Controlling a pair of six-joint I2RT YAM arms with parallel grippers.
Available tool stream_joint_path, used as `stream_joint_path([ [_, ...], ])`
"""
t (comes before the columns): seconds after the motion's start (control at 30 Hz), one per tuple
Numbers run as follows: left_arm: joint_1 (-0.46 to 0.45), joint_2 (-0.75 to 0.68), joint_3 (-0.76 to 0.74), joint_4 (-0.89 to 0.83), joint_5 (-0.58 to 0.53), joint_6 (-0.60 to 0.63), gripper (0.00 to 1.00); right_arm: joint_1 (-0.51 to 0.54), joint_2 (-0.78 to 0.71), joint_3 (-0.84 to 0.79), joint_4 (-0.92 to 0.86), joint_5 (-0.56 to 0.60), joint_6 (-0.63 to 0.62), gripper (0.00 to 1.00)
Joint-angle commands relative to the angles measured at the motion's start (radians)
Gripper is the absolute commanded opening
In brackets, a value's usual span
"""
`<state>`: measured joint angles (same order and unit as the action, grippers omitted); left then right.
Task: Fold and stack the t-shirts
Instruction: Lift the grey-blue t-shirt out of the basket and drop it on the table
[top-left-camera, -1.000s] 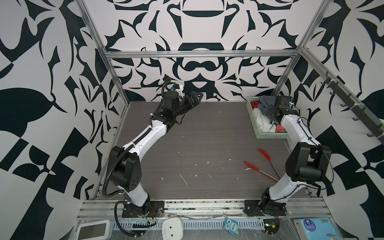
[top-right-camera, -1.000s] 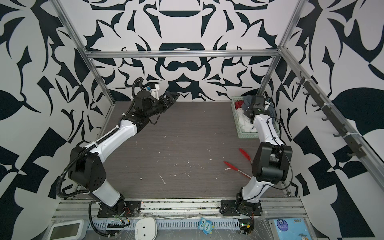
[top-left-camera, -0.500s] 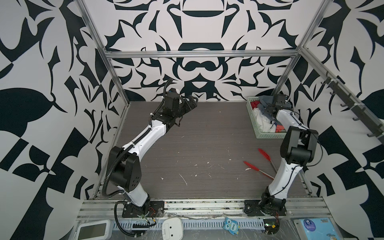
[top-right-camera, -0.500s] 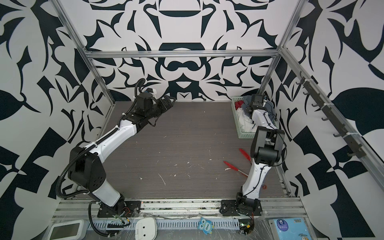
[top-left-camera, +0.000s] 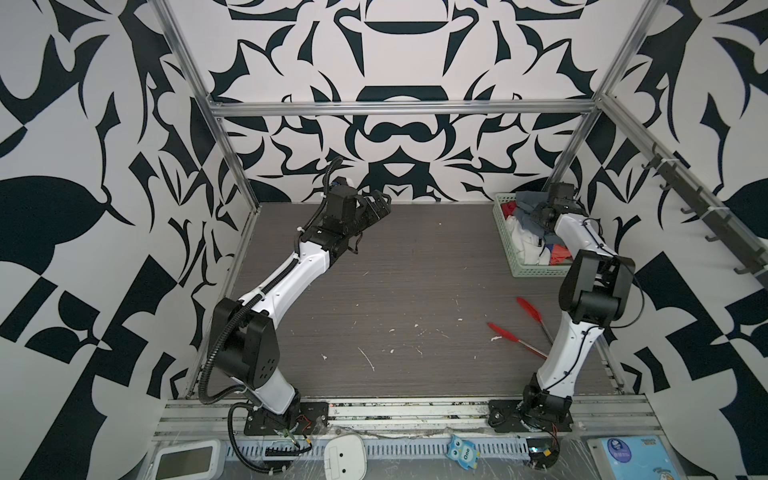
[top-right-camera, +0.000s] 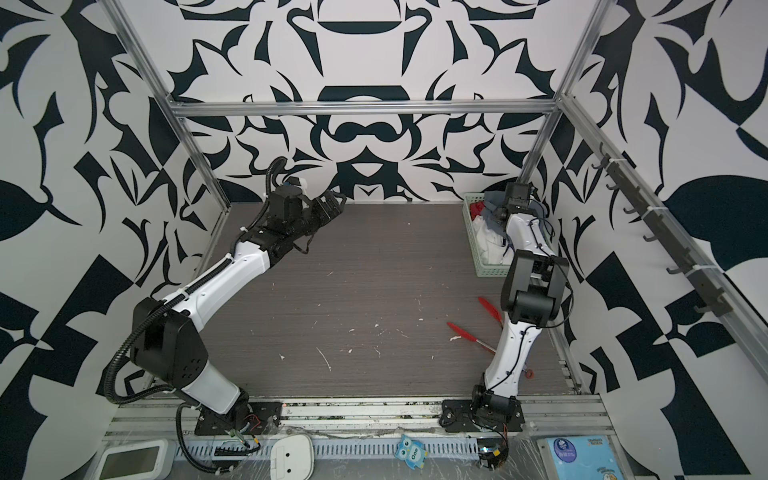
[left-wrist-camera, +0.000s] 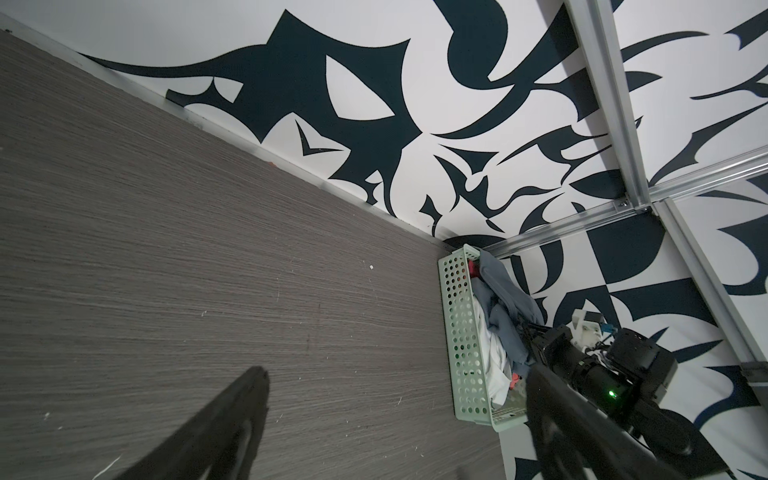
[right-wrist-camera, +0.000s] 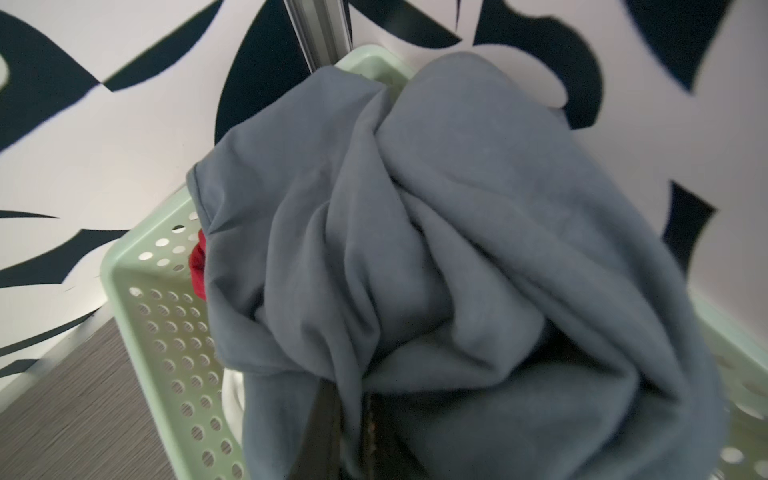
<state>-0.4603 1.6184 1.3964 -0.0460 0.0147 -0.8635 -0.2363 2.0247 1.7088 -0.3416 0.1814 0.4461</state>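
The robot's right gripper should release the blue-grey shirt on the bare table (top-left-camera: 432, 253) between the left gripper and the pale green basket.
The t-shirts lie crumpled in a pale green basket (top-left-camera: 505, 232) at the back right corner. In the right wrist view the slate blue-grey shirt (right-wrist-camera: 457, 249) fills the picture, with a bit of red cloth (right-wrist-camera: 198, 270) beside it. My right gripper (right-wrist-camera: 353, 415) is shut on a fold of the blue-grey shirt (top-left-camera: 525, 208) inside the basket. A white shirt (top-left-camera: 525, 245) and a red-orange one (top-left-camera: 557, 253) lie under it. My left gripper (top-left-camera: 380, 203) hovers open and empty over the back of the table, far from the basket (left-wrist-camera: 461, 324).
A pair of red-tipped tongs (top-left-camera: 515, 338) lies on the table near the right arm's base. Aluminium frame posts stand at the back corners. A rail of dark hooks (top-left-camera: 706, 216) runs along the right wall. Small white crumbs dot the dark table (top-left-camera: 415, 270).
My right gripper went from open to shut on the blue-grey shirt in the basket, and that arm's elbow pulled in closer to the basket. The left gripper dipped slightly.
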Motion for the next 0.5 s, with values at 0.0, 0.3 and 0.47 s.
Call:
stream_joint_path([
  [0.0, 0.002, -0.015, -0.017, 0.016, -0.002, -0.006, 0.99, 0.006, -0.165, -0.049, 0.050, 0.002, 0.026, 0.00],
  [0.3, 0.003, 0.043, 0.027, 0.036, 0.079, -0.006, 0.99, 0.006, -0.466, -0.238, 0.156, 0.061, 0.001, 0.00],
  [0.47, 0.003, 0.092, 0.086, 0.034, 0.132, -0.001, 0.99, 0.011, -0.604, -0.293, 0.138, -0.018, -0.009, 0.00],
])
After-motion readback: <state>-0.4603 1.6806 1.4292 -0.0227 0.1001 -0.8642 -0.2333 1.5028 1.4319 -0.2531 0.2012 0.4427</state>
